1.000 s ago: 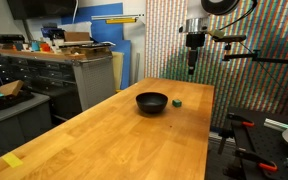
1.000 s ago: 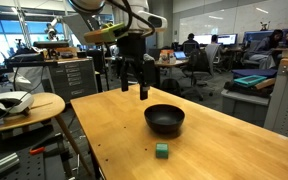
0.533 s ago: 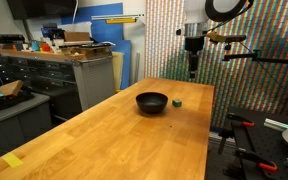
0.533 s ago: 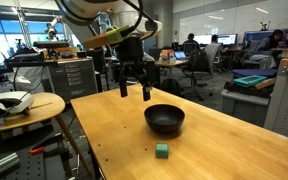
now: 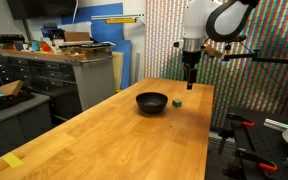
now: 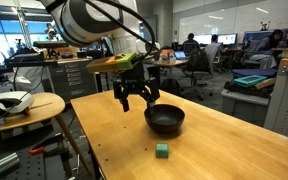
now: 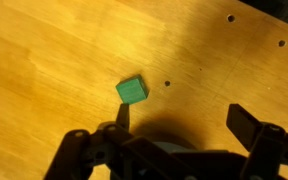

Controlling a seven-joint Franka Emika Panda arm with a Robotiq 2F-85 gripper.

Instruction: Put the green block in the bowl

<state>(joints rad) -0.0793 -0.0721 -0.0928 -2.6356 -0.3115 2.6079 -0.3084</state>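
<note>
The green block beside the black bowl is next: next my gripper goes down to it and closes on the block's opposite sides [image 5: 177, 103] [image 7: 132, 90].
The green block [image 5: 176, 101] is a tiny cube on the wooden table, just beside the black bowl [image 5: 151, 102]. Both also show in an exterior view, the block [image 6: 161, 150] near the table's front edge and the bowl [image 6: 164, 120] behind it. In the wrist view the block [image 7: 132, 91] lies on bare wood just beyond one fingertip, not between the fingers. My gripper [image 7: 181, 117] is open and empty. It hangs above the table near the bowl and block in both exterior views [image 5: 190, 83] [image 6: 136, 101].
The wooden table [image 5: 124, 140] has small holes [image 7: 230, 18] in its top. A metal workbench with boxes [image 5: 64, 62] stands beside the table. A round side table [image 6: 24, 105] and office desks are nearby.
My gripper has come down toward the table and closer to the bowl and block. The block and bowl have not moved.
</note>
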